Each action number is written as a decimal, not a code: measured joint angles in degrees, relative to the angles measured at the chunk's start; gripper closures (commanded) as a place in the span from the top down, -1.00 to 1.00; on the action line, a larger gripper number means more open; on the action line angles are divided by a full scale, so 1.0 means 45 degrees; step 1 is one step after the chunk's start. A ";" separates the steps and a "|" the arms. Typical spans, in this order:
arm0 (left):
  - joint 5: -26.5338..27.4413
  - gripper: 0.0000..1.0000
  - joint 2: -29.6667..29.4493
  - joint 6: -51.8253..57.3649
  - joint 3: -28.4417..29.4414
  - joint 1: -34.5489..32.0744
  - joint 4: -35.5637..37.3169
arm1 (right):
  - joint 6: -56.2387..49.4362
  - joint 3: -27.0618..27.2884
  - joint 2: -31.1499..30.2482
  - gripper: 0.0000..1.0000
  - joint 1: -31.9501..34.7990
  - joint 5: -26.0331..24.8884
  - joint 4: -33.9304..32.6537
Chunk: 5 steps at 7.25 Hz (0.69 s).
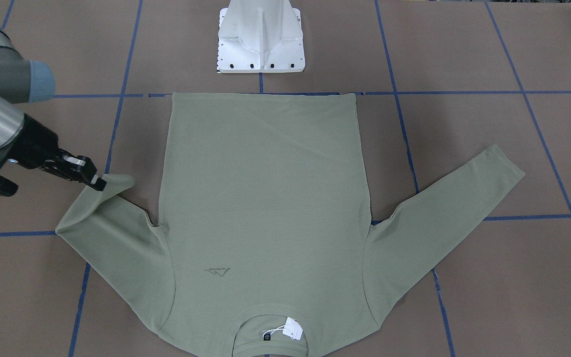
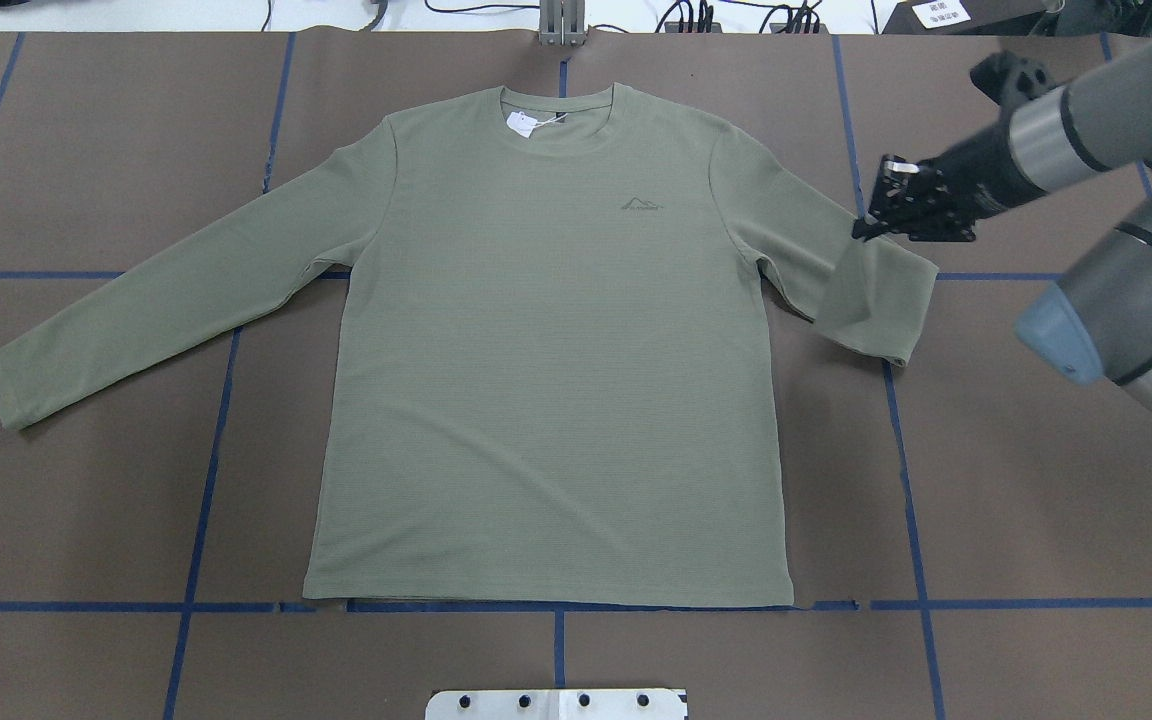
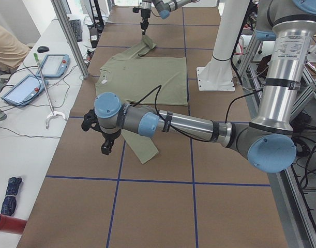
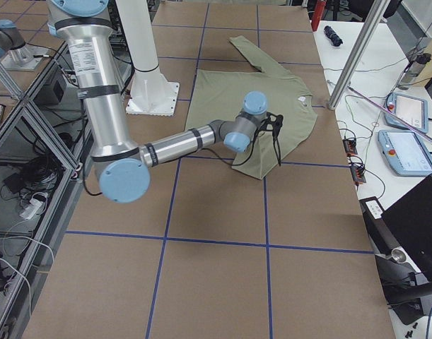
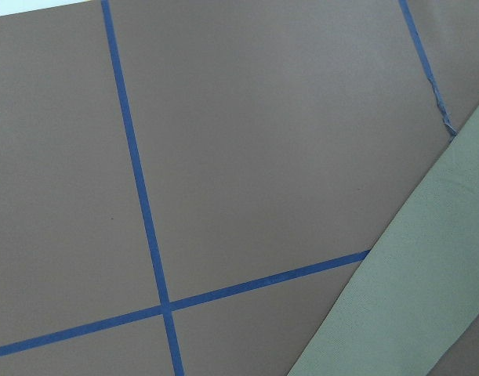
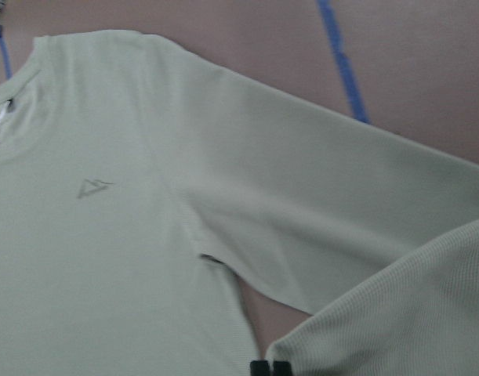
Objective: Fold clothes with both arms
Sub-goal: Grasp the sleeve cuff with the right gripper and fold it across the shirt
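Observation:
The robot's right gripper needs to lay the cuff down on the shirt's body [image 1: 365,213] next to the armpit of the other sleeve.
The sage-green shirt [image 2: 546,350] lies flat and face up on the brown table, its collar and white hang tag [image 2: 521,122] at the far side. My right gripper [image 2: 871,225] is shut on the cuff of the shirt's right sleeve [image 2: 866,300]. It holds the cuff lifted and folded back over the sleeve; this also shows in the front view [image 1: 98,183]. The other sleeve [image 2: 166,300] lies stretched out flat. My left gripper [image 3: 106,147] hangs above the table beside that sleeve's cuff. I cannot tell whether it is open or shut.
The white pedestal base [image 1: 260,39] stands at the robot's side of the table, just behind the shirt's hem. Blue tape lines [image 2: 206,480] cross the brown table. A white side table with tablets [image 3: 23,88] and a metal post [image 3: 70,36] stand along the long edge nearest the shirt's collar.

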 measured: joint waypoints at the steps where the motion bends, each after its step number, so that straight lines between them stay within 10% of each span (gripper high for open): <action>1: -0.0024 1.00 0.0002 0.0013 -0.0026 0.0001 -0.0005 | 0.0980 -0.0181 0.2131 -1.00 -0.0700 -0.1018 -0.1717; 5: -0.0589 1.00 0.0021 0.0017 -0.0080 0.0007 -0.0007 | 0.2781 -0.5138 0.9324 -1.00 -0.3636 -0.5216 -0.3069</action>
